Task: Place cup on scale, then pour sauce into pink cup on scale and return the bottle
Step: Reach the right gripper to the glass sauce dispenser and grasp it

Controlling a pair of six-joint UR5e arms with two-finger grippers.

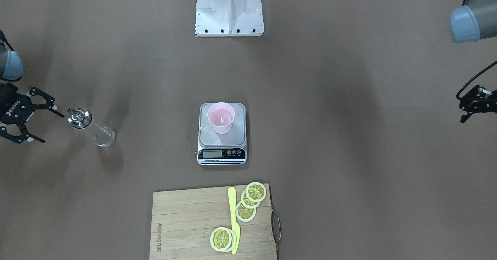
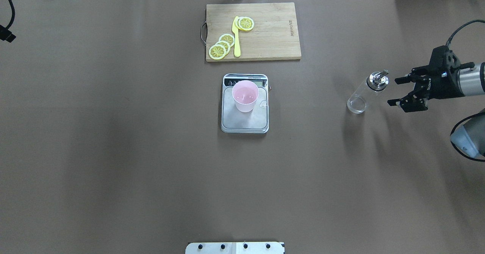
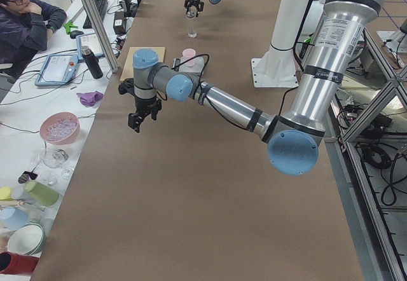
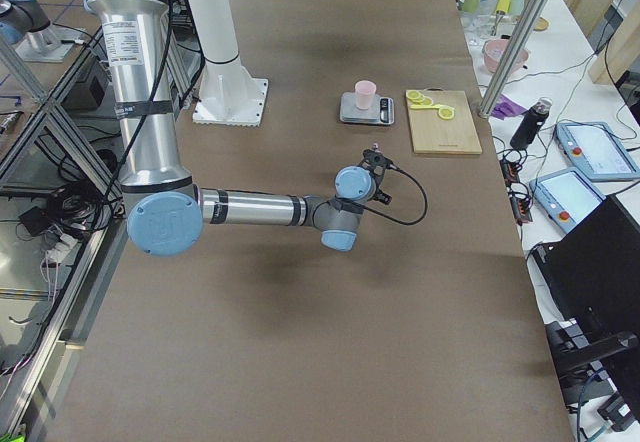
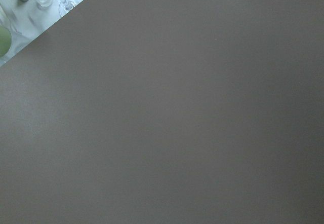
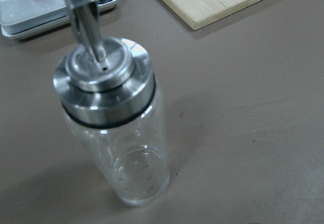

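Observation:
The robot's right gripper should move to the clear glass bottle next and close on the bottle's body [image 1: 98, 130] [image 6: 125, 145], below its metal pourer cap.
The pink cup [image 1: 220, 117] [image 2: 245, 96] stands upright on the steel platform of the scale [image 1: 237, 137] [image 2: 246, 123] at the table's middle. A few clear droplets lie on the platform beside it. The clear glass bottle [image 1: 92, 128] [image 2: 366, 93] [image 6: 115, 133] with its metal pourer cap stands upright on the table, by itself. My right gripper [image 1: 52, 128] [image 2: 393, 92] is open just beside the bottle's cap, not touching it. Far off at the other side, my left gripper [image 1: 466, 108] [image 3: 144, 114] hangs open and holds nothing.
A wooden cutting board [image 1: 186, 221] [image 2: 273, 34] with lemon slices [image 2: 221, 45] and a yellow knife [image 2: 236, 38] lies just beyond the scale. The robot's base plate [image 1: 229, 19] is on the near side. A person sits at a side desk [image 3: 25, 27].

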